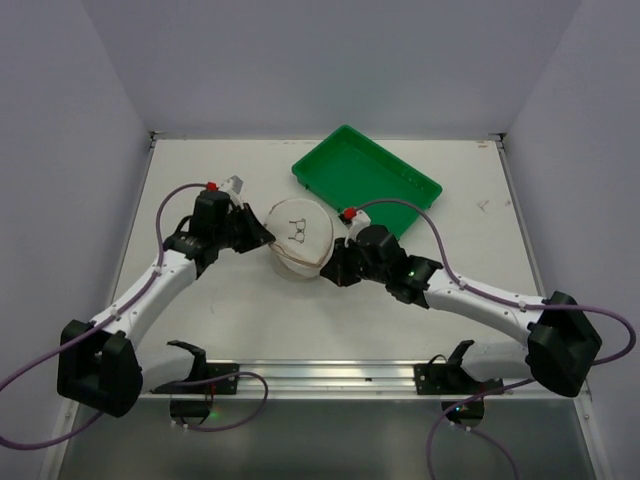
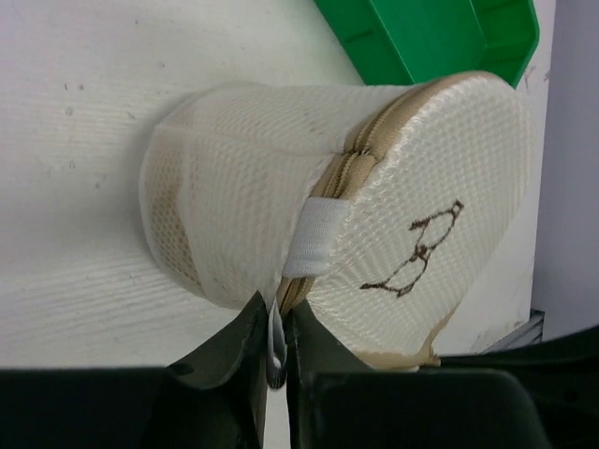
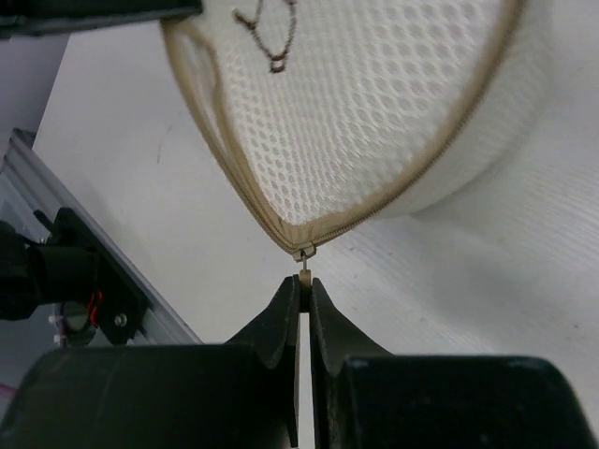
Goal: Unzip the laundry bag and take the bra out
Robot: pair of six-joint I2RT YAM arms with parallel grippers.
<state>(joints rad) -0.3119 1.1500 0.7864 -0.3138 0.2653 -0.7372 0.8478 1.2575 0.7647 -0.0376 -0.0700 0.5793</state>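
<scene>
My left gripper is holding the white tab, far round the zipper from the slider. It should take the zipper edge nearer the slider (image 1: 292, 256) before it unzips further.
The white mesh laundry bag (image 1: 298, 238) stands on its base mid-table, its flat face with the bra drawing tilted up. My left gripper (image 1: 262, 235) is at its left side. In the left wrist view it (image 2: 274, 323) is shut on a white tab hanging from the bag's seam below a white elastic band (image 2: 316, 237). My right gripper (image 1: 333, 268) is at the bag's right front edge. In the right wrist view it (image 3: 304, 285) is shut on the zipper pull under the slider (image 3: 301, 253). The beige zipper (image 3: 421, 168) looks closed. No bra shows.
A green rectangular tray (image 1: 365, 170) stands just behind the bag to the right, and also shows in the left wrist view (image 2: 421, 37). A metal rail (image 1: 330, 375) with black brackets runs along the table's near edge. White walls close in the table's left, right and back.
</scene>
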